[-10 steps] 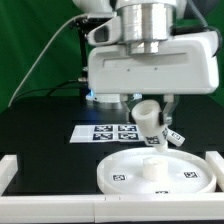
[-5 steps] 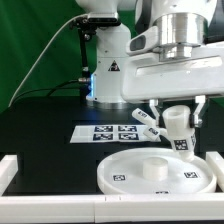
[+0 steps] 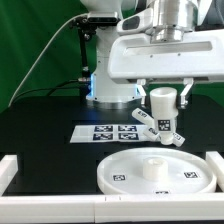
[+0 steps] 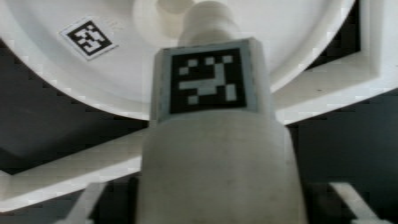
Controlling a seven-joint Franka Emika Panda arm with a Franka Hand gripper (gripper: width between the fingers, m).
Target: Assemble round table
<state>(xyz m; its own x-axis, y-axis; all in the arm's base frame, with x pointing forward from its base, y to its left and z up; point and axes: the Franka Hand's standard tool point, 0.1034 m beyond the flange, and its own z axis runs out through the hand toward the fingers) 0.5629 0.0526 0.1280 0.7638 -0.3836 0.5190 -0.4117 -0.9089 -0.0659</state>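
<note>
My gripper is going to leave the leg standing upright on the raised middle part of the large round disc [image 3: 155, 174] [image 4: 175, 8].
My gripper [image 3: 165, 100] is shut on the thick cylindrical leg [image 3: 160, 108] and holds it upright in the air, just behind and above the large round disc [image 3: 125, 176]. The disc lies flat at the table's front, with a raised hub [image 3: 152, 167] in its middle. The small flat base piece [image 3: 142, 119] lies behind the leg, and its tagged ends show on either side. In the wrist view the leg [image 4: 214, 130] fills the middle, tag facing the camera, between the fingers [image 4: 349, 200]. The disc [image 4: 107, 85] lies beyond it.
The marker board [image 3: 100, 133] lies on the black table at the exterior view's left of the leg. White border rails run along the left [image 3: 18, 166] and front [image 3: 60, 207]. The robot's base [image 3: 105, 70] stands at the back.
The gripper carried the leg to the exterior view's right, then back toward the middle. The leg was tilted one second ago and now hangs upright.
</note>
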